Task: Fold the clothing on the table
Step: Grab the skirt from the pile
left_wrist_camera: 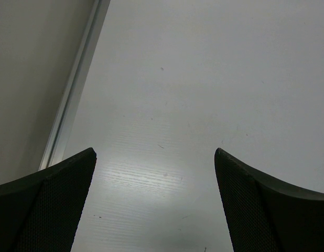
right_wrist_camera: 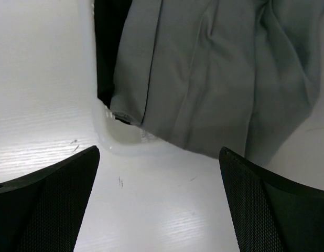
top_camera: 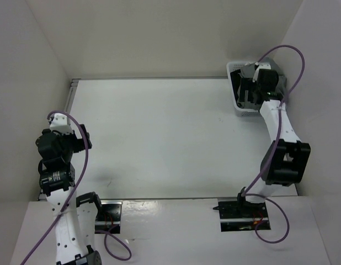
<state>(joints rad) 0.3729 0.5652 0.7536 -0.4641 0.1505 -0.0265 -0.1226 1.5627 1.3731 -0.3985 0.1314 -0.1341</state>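
Next, my right gripper grabs the grey clothing by its folds (top_camera: 249, 98) (right_wrist_camera: 175, 107) inside the white basket's near rim, leaving the black garment there.
The clothing (right_wrist_camera: 214, 73), soft mid-grey fabric with long folds, lies bunched in the white basket (right_wrist_camera: 122, 140) and hangs over its near rim. My right gripper (right_wrist_camera: 159, 149) hovers open just in front of that rim, nothing between its fingers. From above, the clothing (top_camera: 249, 70) shows as a grey patch in the basket (top_camera: 237, 106) at the table's far right corner, mostly hidden by my right gripper (top_camera: 253, 88). My left gripper (top_camera: 79, 139) stands open at the left side over the bare table (top_camera: 159, 132); its wrist view shows only tabletop (left_wrist_camera: 204, 79) between the fingers (left_wrist_camera: 154, 152).
A black garment (right_wrist_camera: 107, 47) lies in the basket beside the grey fabric. A thin metal rim (left_wrist_camera: 73, 94) runs along the table's left edge. White walls close in the left, far and right sides.
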